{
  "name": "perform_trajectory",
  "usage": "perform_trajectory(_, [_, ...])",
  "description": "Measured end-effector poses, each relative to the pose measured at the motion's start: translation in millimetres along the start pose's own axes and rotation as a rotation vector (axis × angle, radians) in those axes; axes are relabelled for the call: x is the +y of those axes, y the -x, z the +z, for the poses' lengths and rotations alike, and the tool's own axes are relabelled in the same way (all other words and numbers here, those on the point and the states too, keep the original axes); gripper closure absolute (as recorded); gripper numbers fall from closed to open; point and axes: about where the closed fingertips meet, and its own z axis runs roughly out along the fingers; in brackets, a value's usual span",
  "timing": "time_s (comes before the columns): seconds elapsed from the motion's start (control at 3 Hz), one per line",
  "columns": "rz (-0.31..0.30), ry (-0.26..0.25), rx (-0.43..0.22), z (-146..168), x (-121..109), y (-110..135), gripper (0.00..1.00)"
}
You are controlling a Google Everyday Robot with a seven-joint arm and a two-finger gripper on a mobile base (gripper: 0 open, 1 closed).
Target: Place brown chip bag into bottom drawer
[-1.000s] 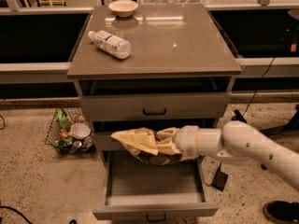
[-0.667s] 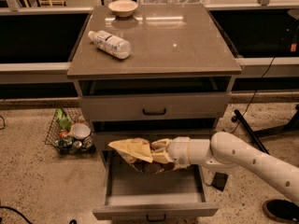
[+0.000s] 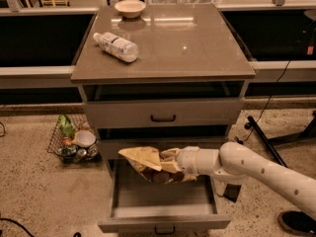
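Observation:
I have a spot for the brown chip bag, now held over the open drawer, in the middle of the bottom drawer's bare grey tray (image 3: 170,187). Next, my gripper lets go of the bag there.
The brown chip bag (image 3: 148,163) has pale yellow ends and a dark brown middle. My gripper (image 3: 174,166) is shut on it and holds it over the open bottom drawer (image 3: 163,201), just above the drawer's back part. The white arm reaches in from the lower right. The drawer is pulled out, its grey tray bare below the bag, with a small dark handle on its front. The gripper's fingers are mostly hidden by the bag.
A clear plastic bottle (image 3: 116,46) lies on the cabinet top and a bowl (image 3: 130,7) stands at the back. The two upper drawers (image 3: 163,113) are closed. A wire basket (image 3: 74,139) with items sits on the floor at left. A dark stand leg (image 3: 264,139) is at right.
The arm has moved the bag lower and a little to the left, down toward the open bottom drawer. The grip on the bag is unchanged.

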Motion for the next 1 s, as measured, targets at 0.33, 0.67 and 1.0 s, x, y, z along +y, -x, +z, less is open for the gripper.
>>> perform_trajectory(0.33, [0.051, -0.007, 0.025, 20.9, -30.2, -38.3, 1.00])
perform_trajectory(0.67, [0.135, -0.018, 0.048, 38.3, -60.4, -84.3, 1.00])
perform_trajectory(1.0, [0.219, -0.036, 0.071, 47.2, -80.2, -125.3, 1.00])
